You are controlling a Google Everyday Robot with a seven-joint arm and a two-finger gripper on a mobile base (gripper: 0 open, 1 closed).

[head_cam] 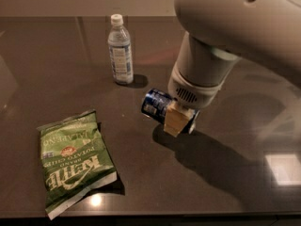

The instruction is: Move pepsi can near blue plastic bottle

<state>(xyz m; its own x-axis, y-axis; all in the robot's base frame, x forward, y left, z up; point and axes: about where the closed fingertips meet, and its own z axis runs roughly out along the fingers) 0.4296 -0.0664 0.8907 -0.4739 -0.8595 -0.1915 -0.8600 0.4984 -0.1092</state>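
Note:
Next, my gripper lets go of the pepsi can on the table (147, 80) next to the base of the blue plastic bottle, toward my white arm.
The pepsi can (156, 104), dark blue with a silver end, lies on its side in my gripper (178, 120), held a little above the dark table (66, 55). Its shadow falls just below it. My gripper is shut on the can, and a tan finger pad (174, 123) shows at the can's right end. The plastic bottle (120, 49), clear with a white cap and blue-and-white label, stands upright at the back left of the can, a short way off. My large white arm (225, 27) fills the upper right.
A green Kettle potato chip bag (74, 161) lies flat at the front left. The table's front edge runs along the bottom of the view. A bright light reflection (282, 168) shows on the table at the right.

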